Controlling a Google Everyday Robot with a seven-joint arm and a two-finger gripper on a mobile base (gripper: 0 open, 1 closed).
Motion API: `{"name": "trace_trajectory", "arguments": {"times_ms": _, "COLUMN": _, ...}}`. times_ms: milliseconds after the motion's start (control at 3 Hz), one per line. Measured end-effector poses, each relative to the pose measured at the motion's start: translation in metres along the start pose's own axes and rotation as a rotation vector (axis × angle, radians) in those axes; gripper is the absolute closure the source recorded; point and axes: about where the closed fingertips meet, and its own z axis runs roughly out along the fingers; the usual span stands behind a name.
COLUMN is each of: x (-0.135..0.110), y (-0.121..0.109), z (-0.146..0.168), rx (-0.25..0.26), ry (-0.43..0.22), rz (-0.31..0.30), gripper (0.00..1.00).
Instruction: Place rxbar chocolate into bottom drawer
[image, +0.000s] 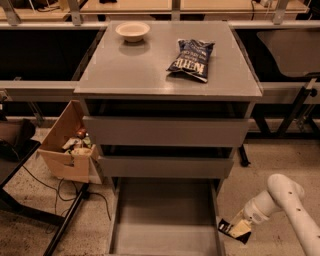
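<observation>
My gripper needs to release the rxbar chocolate near the middle of the bottom drawer's grey bottom (156, 219).
The bottom drawer (160, 215) is pulled out at the foot of the grey cabinet, and its flat grey floor is bare. My gripper (236, 228) is low at the right, just outside the drawer's right rail, on the end of the white arm (282, 200). It is shut on the rxbar chocolate (228, 230), a small dark bar with pale lettering, held above the floor beside the drawer.
A dark blue chip bag (191, 59) and a pale bowl (132, 31) sit on the cabinet top (130, 70). The two upper drawers are closed. An open cardboard box (67, 147) with cables stands on the floor to the left. Tables run behind.
</observation>
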Motion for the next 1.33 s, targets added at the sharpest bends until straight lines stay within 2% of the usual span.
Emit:
{"name": "trace_trajectory", "arguments": {"times_ms": 333, "x": -0.103, "y": 0.03, "z": 0.067, "rx": -0.14, "ry": -0.062, "rz": -0.181, "gripper": 1.0}}
{"name": "trace_trajectory", "arguments": {"times_ms": 667, "x": -0.149, "y": 0.046, "z": 0.115, "rx": -0.192, "ry": -0.142, "rz": -0.235, "gripper": 1.0}}
{"name": "trace_trajectory", "arguments": {"times_ms": 1000, "x": -0.187, "y": 0.042, "z": 0.162, "rx": -0.116, "ry": -0.238, "rz": -0.178, "gripper": 1.0}}
{"name": "trace_trajectory", "arguments": {"times_ms": 1333, "x": -0.217, "y": 0.019, "z": 0.186, "rx": -0.037, "ry": -0.246, "rz": -0.131, "gripper": 1.0}}
